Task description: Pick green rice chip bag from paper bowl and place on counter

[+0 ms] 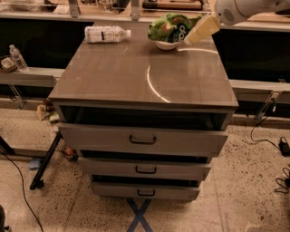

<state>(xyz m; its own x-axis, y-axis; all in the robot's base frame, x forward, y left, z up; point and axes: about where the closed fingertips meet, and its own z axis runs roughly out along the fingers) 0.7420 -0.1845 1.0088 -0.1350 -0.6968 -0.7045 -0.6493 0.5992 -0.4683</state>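
Note:
My gripper needs to grip the green rice chip bag at its end [185, 26] farthest from the plastic bottle, above the rim of the paper bowl.
The green rice chip bag [170, 27] lies crumpled in the paper bowl [166, 44] at the far right part of the counter [145, 72]. The bag is wider than the bowl and hangs over its rim. My gripper [201, 29] reaches in from the upper right. Its pale yellowish tip points down-left and is right beside the bag's right edge, just above the bowl's rim. The white arm [244, 9] behind it leaves the frame at the top right.
A white-labelled plastic bottle [107, 34] lies on its side at the counter's far left. The cabinet's three handled drawers [142, 139] stand partly pulled out. A long pale shelf [27, 76] with a small bottle [17, 57] runs behind. Cables lie on the floor.

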